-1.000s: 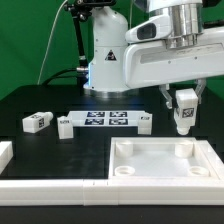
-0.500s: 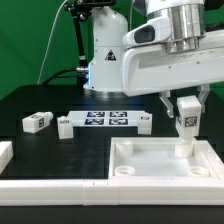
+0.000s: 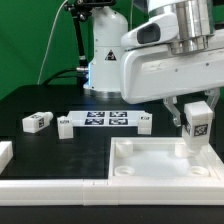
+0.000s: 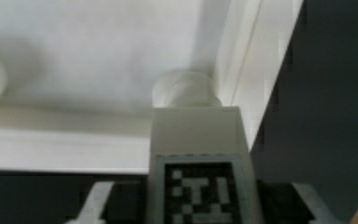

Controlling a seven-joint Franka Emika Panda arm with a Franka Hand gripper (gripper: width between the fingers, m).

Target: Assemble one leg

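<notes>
The leg, now upright over the tray's far corner, will be let go by my gripper, standing upright in the tray's front corner socket (image 3: 200, 170) (image 4: 185, 90) just below it, by the white rail.
My gripper (image 3: 197, 110) is shut on a leg (image 3: 196, 128), a small white block with a black-and-white tag facing the camera. I hold it upright over the near right corner of the large white tray-like piece (image 3: 150, 172) on the exterior view's right; its lower end is at a corner socket, contact unclear. In the wrist view the leg (image 4: 197, 165) runs down between my fingers toward a round socket (image 4: 188, 88) by the tray's wall. Other legs lie on the table: one (image 3: 36, 122) at the left, one (image 3: 65, 127) and one (image 3: 144, 123) at the ends of the marker board.
The marker board (image 3: 105, 120) lies flat behind the tray. A white part's edge (image 3: 5, 152) shows at the left border, and a white rail (image 3: 50, 188) runs along the front. The robot base (image 3: 105, 60) stands at the back.
My gripper has carried the leg toward the exterior view's right and front, from over the tray's back rim toward its near right corner.
</notes>
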